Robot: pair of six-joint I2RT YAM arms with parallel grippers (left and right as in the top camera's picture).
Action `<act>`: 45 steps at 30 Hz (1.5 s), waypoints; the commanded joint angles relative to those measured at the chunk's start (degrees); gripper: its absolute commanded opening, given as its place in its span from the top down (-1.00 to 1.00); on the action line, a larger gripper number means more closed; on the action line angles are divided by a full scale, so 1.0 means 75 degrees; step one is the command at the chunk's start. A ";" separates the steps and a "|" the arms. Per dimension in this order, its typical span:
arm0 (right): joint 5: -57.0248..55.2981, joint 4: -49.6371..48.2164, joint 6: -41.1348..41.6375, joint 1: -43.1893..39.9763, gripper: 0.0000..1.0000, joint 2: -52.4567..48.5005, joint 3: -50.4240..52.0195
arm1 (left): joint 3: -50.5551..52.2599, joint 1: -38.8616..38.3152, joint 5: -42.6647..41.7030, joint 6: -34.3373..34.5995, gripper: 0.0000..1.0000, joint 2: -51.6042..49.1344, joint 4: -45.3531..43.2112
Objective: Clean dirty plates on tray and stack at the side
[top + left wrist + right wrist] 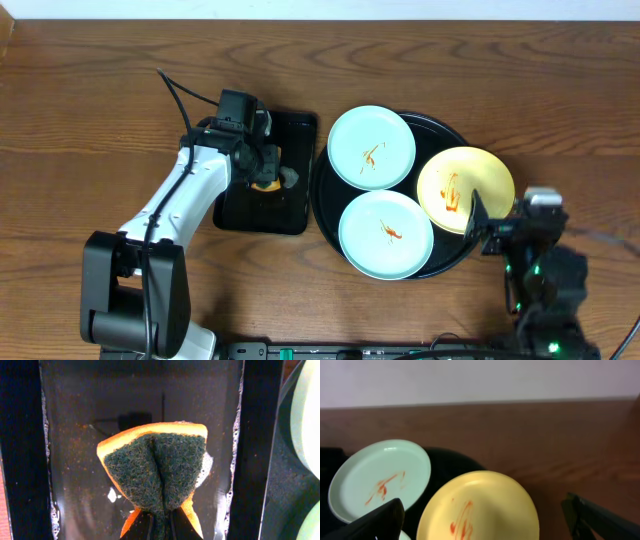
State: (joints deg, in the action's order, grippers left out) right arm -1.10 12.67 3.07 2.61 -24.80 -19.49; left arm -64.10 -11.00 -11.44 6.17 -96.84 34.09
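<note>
The front mint-blue plate is just to the left of the yellow plate. My right gripper goes to it next and closes on that plate's rim [431, 251].
Three dirty plates lie on the round black tray [450, 135]: a mint-blue plate [371, 147] at the back, a second mint-blue plate [386, 234] at the front and a yellow plate [465, 188] on the right, each with orange-red smears. My left gripper [266, 172] is shut on a sponge [159, 470], orange with a dark green scrub face, folded over the small rectangular black tray [75, 450]. My right gripper [482, 520] is open, its fingers high above the table [480, 510], at the round tray's right rim. The back mint plate [380, 477] also shows in the right wrist view.
The rectangular black tray [290, 130] sits left of the round tray, wet with foam specks along its walls. Dark-brown wood tabletop [90, 120] stretches to the left, back and far right. A cable [175, 95] trails from the left arm.
</note>
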 commanded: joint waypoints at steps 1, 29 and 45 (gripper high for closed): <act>0.0015 0.0574 0.0443 0.0058 -0.98 -0.1215 -0.1131 | 0.0000 -0.0015 0.0067 0.0015 0.85 0.0154 0.0052; 0.3308 0.4943 0.0842 0.0300 -0.45 -0.5520 -0.3582 | -0.0035 -0.0303 -0.0277 0.0047 0.85 0.1594 0.0391; 0.3331 0.2981 0.2600 0.1116 -0.13 -0.6315 -0.1798 | -0.0035 -0.1402 -0.0309 0.0052 0.85 0.1682 0.0358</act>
State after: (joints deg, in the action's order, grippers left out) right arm 23.64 36.75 18.68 10.04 -71.92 -34.61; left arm -64.10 -20.36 -13.32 6.20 -84.27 37.04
